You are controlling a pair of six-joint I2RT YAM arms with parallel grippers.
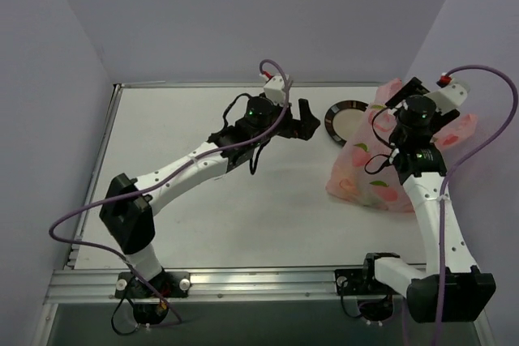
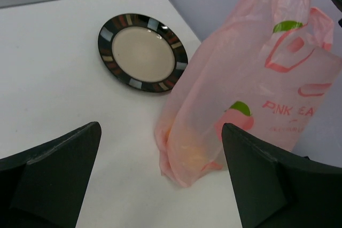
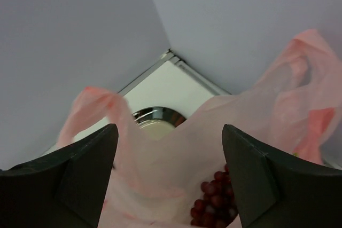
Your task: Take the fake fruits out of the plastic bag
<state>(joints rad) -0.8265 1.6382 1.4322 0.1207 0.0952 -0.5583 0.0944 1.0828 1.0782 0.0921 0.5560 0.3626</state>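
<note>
My left gripper will grip the pink plastic bag at the green leaf print [image 2: 287,26], just below the upright handle near the plate.
The pink plastic bag [image 1: 369,169] stands at the table's right side, also in the left wrist view [image 2: 251,78] and right wrist view [image 3: 176,158]. A dark red grape bunch [image 3: 216,198] lies inside its open mouth. A yellow-orange shape [image 2: 195,150] shows through the bag's lower corner. The other fruits are hidden. My right gripper [image 1: 418,91] is open, just above the bag's mouth [image 3: 170,185], holding nothing. My left gripper [image 1: 306,121] is open and empty, left of the bag, above the table [image 2: 160,185].
A round plate with a dark patterned rim [image 1: 347,120] lies on the table between my left gripper and the bag, also in the left wrist view [image 2: 142,53]. Walls stand close behind and to the right of the bag.
</note>
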